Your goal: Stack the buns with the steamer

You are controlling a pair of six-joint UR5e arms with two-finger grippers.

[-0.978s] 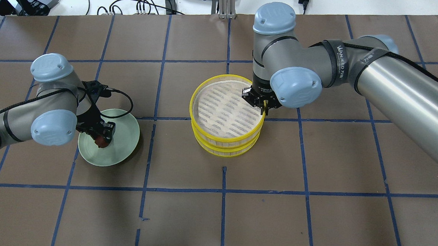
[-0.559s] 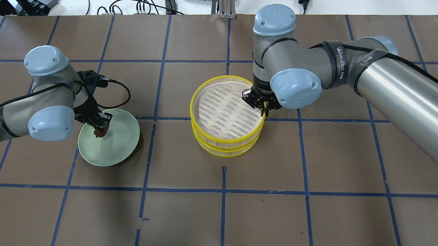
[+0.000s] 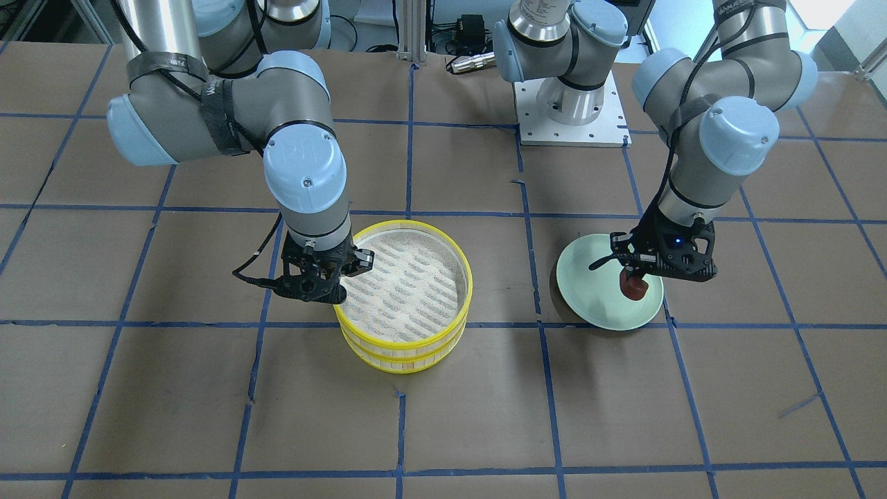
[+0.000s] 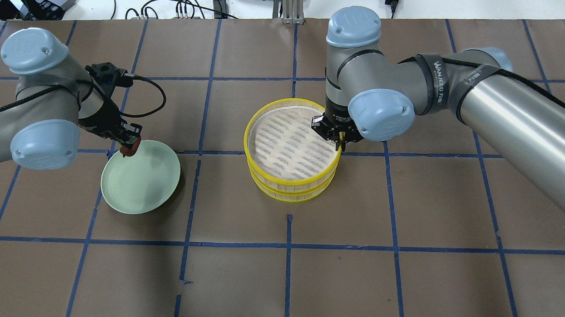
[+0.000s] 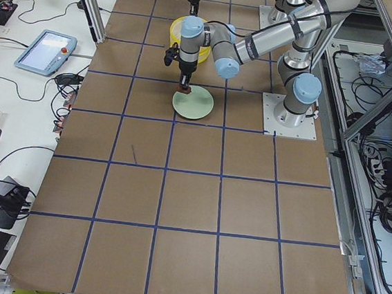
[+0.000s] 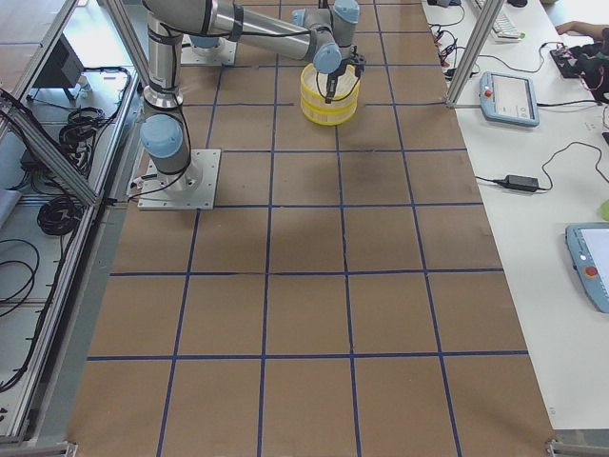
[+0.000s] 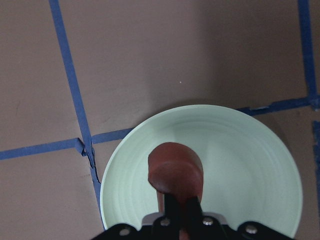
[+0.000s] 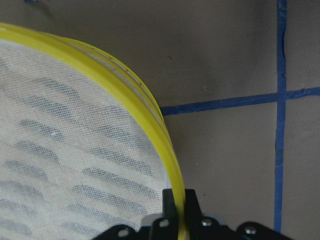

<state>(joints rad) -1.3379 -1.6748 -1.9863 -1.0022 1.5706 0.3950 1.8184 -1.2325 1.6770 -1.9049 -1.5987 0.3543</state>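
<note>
My left gripper should release the reddish-brown bun so that it rests near the middle of the white liner (image 3: 417, 287) inside the steamer with the yellow rim.
My left gripper (image 4: 128, 142) is shut on the reddish-brown blocky bun (image 4: 130, 147) and holds it above the far-left edge of the pale green plate (image 4: 141, 182). The left wrist view shows the bun (image 7: 175, 167) clamped in the fingers over the bare plate (image 7: 250, 165). My right gripper (image 4: 340, 141) is shut on the right rim of the top tier of the yellow-rimmed steamer (image 4: 283, 144), which sits stacked on a second tier. The wrist view shows the rim (image 8: 150, 110) between the fingers. The white bun is not in view.
The brown table has a blue tape grid. Cables and boxes lie beyond its far edge (image 4: 194, 4). The robot's base plate (image 3: 568, 118) stands at the table's robot side. The plate (image 3: 596, 291) and steamer (image 3: 409, 291) are about one grid square apart.
My left gripper has risen from the plate's middle with the reddish-brown bun and moved toward the plate's far-left edge. The right gripper has stayed on the steamer rim.
</note>
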